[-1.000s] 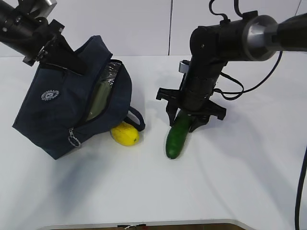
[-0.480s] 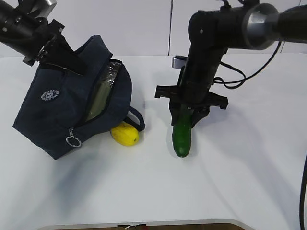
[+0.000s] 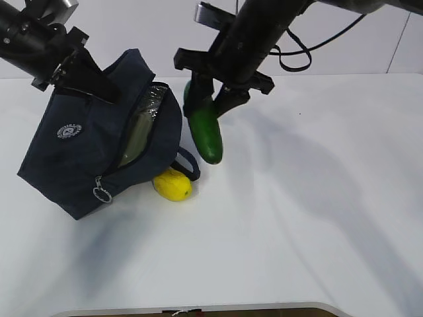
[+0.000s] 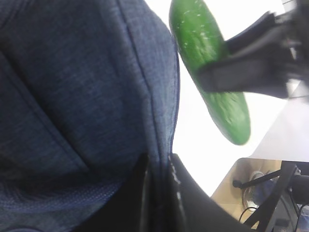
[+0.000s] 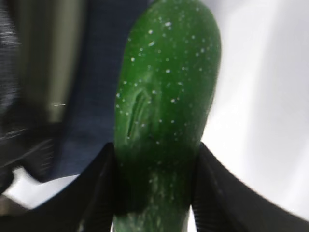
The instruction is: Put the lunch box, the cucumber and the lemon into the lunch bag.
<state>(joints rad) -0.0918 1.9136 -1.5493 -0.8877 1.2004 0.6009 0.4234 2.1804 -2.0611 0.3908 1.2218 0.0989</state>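
Observation:
I will use my right gripper to set the cucumber down inside the navy lunch bag (image 3: 153, 117) (image 5: 77, 77), between the lunch box and the open side of the bag.
The navy lunch bag (image 3: 86, 152) stands tilted at the left with its mouth open and silver lining showing. The lunch box's (image 3: 137, 135) pale green lid shows inside it. My left gripper (image 3: 92, 84) is shut on the bag's upper edge (image 4: 159, 159) and holds it up. My right gripper (image 3: 213, 99) is shut on the dark green cucumber (image 3: 205, 129), which hangs in the air just right of the bag's mouth; it also shows in the left wrist view (image 4: 207, 67) and the right wrist view (image 5: 164, 111). The yellow lemon (image 3: 173, 185) lies on the table against the bag's front.
A white table (image 3: 317, 218) carries everything. One loop handle (image 3: 188, 165) of the bag lies just above the lemon. The metal ring pull (image 3: 101, 193) hangs at the bag's lower front. Cables trail behind my right arm.
My right gripper has lifted the cucumber off the table and carried it up and left, from the table's middle to just beside the bag's mouth. The left gripper and the bag have not moved.

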